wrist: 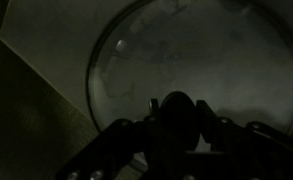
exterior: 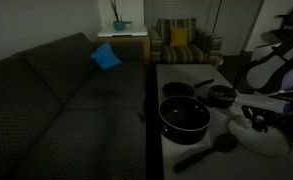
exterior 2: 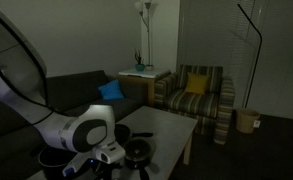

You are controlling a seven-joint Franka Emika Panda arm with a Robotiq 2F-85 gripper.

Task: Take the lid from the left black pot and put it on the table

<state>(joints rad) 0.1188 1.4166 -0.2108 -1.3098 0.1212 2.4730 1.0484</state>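
Note:
The gripper needs to release the glass lid on the table [exterior: 250, 128] beside the black ladle, in front of the small saucepan.
The large glass lid [exterior: 269, 139] is low over or on the light table [exterior: 176, 72], to the right of the big black pot [exterior: 184, 117], which stands open. In the wrist view the lid [wrist: 201, 55] fills the frame and its dark centre knob [wrist: 176, 108] sits between my fingers. My gripper [exterior: 256, 118] [wrist: 176, 115] is shut on that knob. I cannot tell whether the lid touches the table. The big pot [exterior 2: 54, 160] is partly hidden behind my arm in an exterior view.
A long-handled black pan [exterior: 180, 90] and a small lidded saucepan [exterior: 221, 96] stand behind the big pot. A black ladle [exterior: 208, 150] lies near the table's front. A dark sofa [exterior: 56, 90] runs along the table's left side. An armchair [exterior: 181, 42] stands behind.

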